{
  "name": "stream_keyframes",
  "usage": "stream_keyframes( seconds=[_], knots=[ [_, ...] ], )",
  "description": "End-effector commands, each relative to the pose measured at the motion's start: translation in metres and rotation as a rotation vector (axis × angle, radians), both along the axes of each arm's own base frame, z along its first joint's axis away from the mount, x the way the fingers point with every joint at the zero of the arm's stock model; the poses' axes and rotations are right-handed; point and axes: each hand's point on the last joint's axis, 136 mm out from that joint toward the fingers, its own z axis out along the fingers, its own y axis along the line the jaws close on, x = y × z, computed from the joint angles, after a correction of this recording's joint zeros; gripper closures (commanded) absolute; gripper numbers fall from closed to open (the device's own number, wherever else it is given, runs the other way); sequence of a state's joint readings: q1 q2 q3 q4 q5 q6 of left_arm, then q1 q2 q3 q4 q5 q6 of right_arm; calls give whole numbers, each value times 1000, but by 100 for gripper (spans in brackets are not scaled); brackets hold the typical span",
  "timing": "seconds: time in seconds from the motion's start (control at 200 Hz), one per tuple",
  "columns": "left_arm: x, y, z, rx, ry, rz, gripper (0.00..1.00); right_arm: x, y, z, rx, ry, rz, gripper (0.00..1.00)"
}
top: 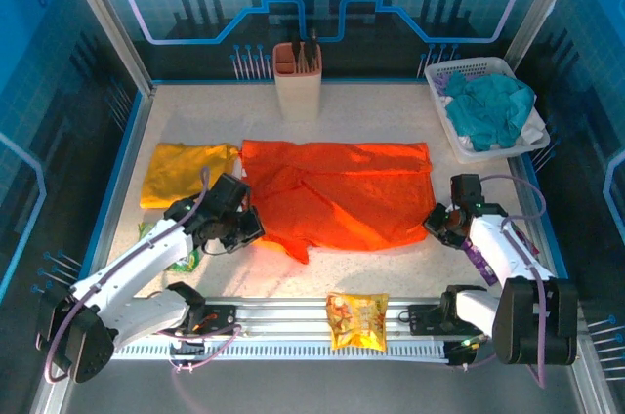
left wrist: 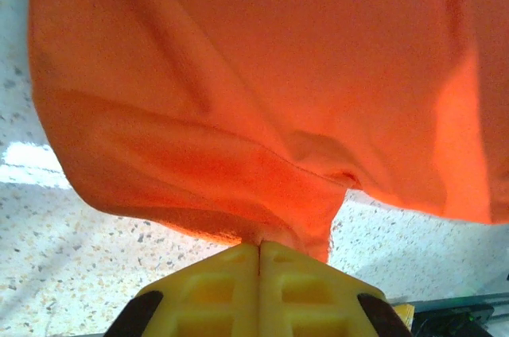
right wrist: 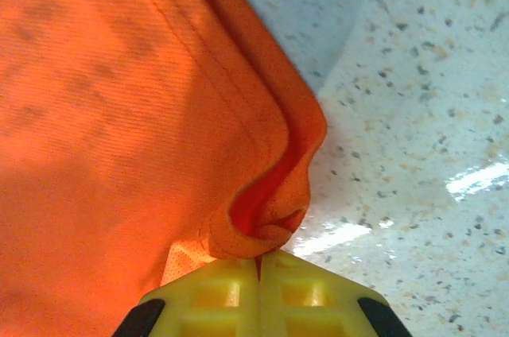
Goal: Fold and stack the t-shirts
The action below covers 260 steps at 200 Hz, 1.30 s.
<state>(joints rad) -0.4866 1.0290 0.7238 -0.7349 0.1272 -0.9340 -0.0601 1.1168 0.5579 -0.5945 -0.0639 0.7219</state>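
Note:
My right gripper needs to release the orange t-shirt's near corner on its side edge [top: 429, 171], just short of the far corner on the basket side.
The bright orange t-shirt [top: 342, 194] lies spread and creased across the middle of the table. The mustard yellow t-shirt [top: 181, 170] lies folded to its left, touching its left edge. At the orange shirt's near left edge, my left gripper [top: 256, 228] is shut on a pinch of its cloth. In the left wrist view the orange t-shirt [left wrist: 262, 75] bunches into the shut left gripper [left wrist: 259, 245]. My right gripper [top: 435, 222] is shut on the shirt's near right corner. The right wrist view shows the hemmed corner of the orange t-shirt [right wrist: 119, 114] curled into the right gripper [right wrist: 259, 256].
A white basket [top: 469, 67] at the back right holds a teal-green cloth [top: 488, 106]. A beige tool holder [top: 297, 77] stands at the back centre. A shiny snack packet [top: 357, 320] lies on the front rail. A green packet [top: 181, 260] lies under the left arm.

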Motion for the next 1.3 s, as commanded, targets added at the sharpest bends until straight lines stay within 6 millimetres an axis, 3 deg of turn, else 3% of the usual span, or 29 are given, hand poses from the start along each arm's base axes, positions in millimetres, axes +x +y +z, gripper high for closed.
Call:
stream_keyframes(
  seconds=[0.0,0.19,0.59,0.831,0.911,0.961,1.296],
  knots=[
    [0,2,11,-7,-5,-35,100,7,-2,13,24,-15,-10,100],
    [31,1,41,-41,-85,-47,100,26,-5,26,62,-54,-30,100],
    [109,21,91,10,-257,-45,100,72,-11,46,115,-110,-50,100],
    [151,25,91,28,-288,-48,100,96,-12,52,131,-130,-65,100],
    [162,24,89,25,-287,-52,100,99,-13,45,134,-116,-69,100],
    [168,24,88,33,-287,-54,100,111,-15,53,130,-141,-68,100],
    [199,29,76,63,-272,-54,100,139,-16,35,146,-108,-49,98]
  ],
)
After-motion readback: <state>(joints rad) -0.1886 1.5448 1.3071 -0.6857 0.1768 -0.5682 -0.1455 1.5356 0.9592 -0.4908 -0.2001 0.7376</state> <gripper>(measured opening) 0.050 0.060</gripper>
